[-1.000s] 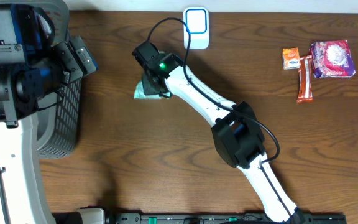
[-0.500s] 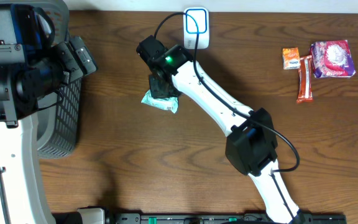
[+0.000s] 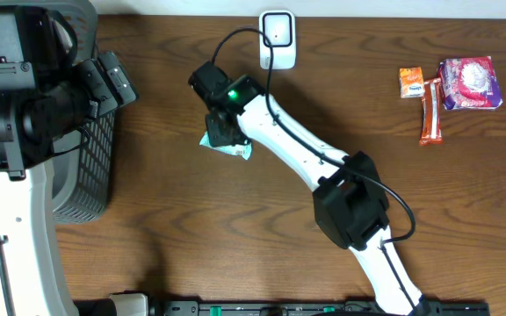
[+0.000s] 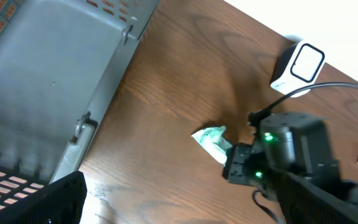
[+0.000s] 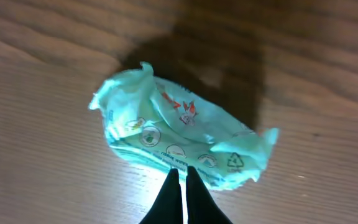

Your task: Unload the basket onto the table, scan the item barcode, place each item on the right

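Observation:
The right gripper's fingers are shut at the near edge of the teal packet, so the robot should open them and grip the packet's middle (image 5: pixel 180 127) before carrying it to the scanner.
The item is a crumpled teal packet (image 5: pixel 179 137) with printed symbols on its side. It shows on the brown table under the right arm in the overhead view (image 3: pixel 228 147) and in the left wrist view (image 4: pixel 211 140). My right gripper (image 5: pixel 180 171) is shut, its black fingertips closed on nothing just above the packet's near edge. I see no barcode on the visible face. A white scanner (image 3: pixel 277 39) stands at the table's back edge, a little beyond the right gripper (image 3: pixel 222 130). My left gripper (image 4: pixel 179 211) hangs wide open over the table's left side, holding nothing.
A grey basket (image 3: pixel 86 175) sits at the left edge under the left arm. At the back right lie a purple packet (image 3: pixel 470 83), a small orange packet (image 3: pixel 411 82) and an orange bar (image 3: pixel 430 112). A black cable loops over the right arm.
The right gripper carried the teal packet a short way right and toward the front, turning it; over the last half second it barely shifted. The left arm stayed still.

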